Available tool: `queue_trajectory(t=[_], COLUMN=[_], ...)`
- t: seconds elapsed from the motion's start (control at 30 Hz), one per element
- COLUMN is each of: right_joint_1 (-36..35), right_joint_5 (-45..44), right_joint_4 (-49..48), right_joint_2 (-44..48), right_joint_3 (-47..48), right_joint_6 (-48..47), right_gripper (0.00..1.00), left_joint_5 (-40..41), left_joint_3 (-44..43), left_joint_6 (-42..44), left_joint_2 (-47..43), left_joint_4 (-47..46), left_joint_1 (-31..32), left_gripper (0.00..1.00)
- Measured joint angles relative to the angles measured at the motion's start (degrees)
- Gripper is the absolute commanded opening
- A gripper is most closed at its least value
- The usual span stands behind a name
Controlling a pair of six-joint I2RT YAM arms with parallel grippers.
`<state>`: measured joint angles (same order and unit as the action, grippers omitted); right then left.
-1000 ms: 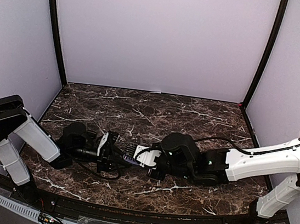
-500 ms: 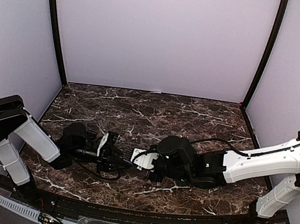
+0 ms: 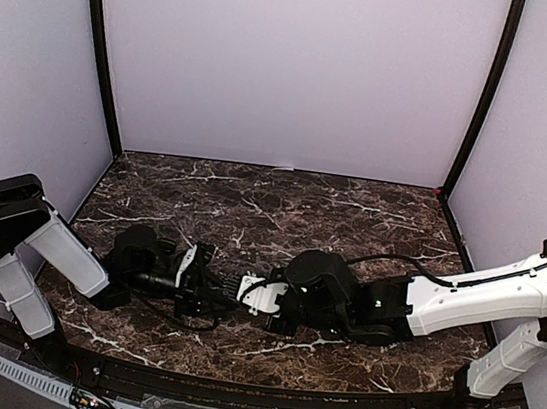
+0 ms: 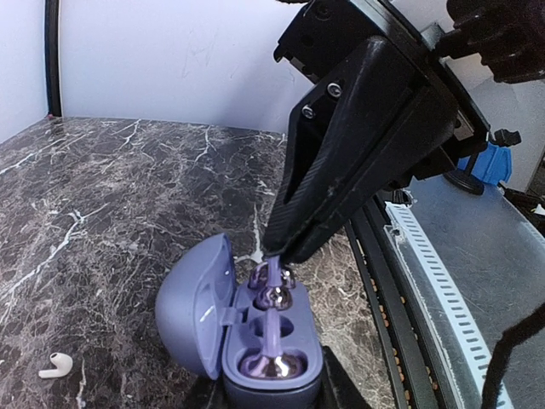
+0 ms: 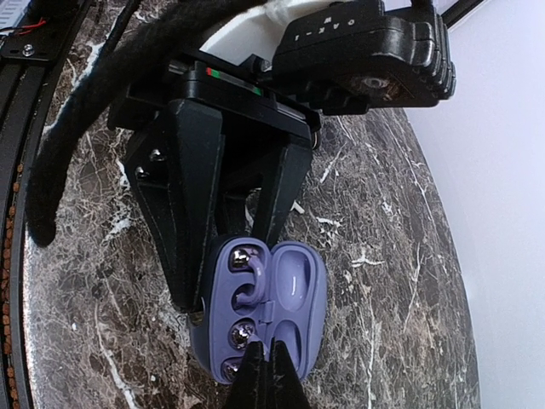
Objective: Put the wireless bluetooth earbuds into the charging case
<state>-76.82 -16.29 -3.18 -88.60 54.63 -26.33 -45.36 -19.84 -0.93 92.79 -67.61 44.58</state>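
My left gripper will put the purple charging case down on the dark marble table [image 3: 305,274] [image 4: 121,245] next to the loose white earbud.
My left gripper [image 3: 208,286] is shut on the base of an open purple charging case [image 4: 294,341], whose lid [image 4: 189,300] swings out to the left. One purple earbud [image 4: 271,365] with a chrome cap lies seated in the near pocket. My right gripper [image 4: 284,249] is shut on the stem of a second purple earbud [image 4: 274,294], holding it at the far pocket, touching the case. In the right wrist view the case [image 5: 294,294] sits between the left fingers [image 5: 192,221], with my right gripper [image 5: 266,375] closed at its near end.
A loose white earbud [image 4: 55,366] lies on the dark marble table [image 3: 273,205] left of the case. The table's front rail [image 4: 434,281] with its white slotted strip runs just right of the case. Purple walls enclose the back and sides.
My right gripper has moved left with the purple earbud, closing the gap to the case held in the left gripper. The left arm has stayed put.
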Motion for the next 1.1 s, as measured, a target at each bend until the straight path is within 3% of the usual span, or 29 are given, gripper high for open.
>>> queue_trajectory(t=[0.73,1.1], right_joint_1=[-0.5,0.9], right_joint_5=[3.7,5.0], right_joint_4=[-0.8,-1.3], right_joint_2=[0.0,3.8], right_joint_3=[0.0,-2.2], right_joint_6=[1.7,5.4], right_gripper=[0.0,0.17], left_joint_5=[-2.8,-3.3], left_joint_3=[2.8,2.8], left_joint_6=[0.0,0.0], left_joint_2=[0.6,0.7], left_joint_4=[-7.8,-9.5], left_joint_1=[0.0,0.0], left_gripper=[0.11,0.11])
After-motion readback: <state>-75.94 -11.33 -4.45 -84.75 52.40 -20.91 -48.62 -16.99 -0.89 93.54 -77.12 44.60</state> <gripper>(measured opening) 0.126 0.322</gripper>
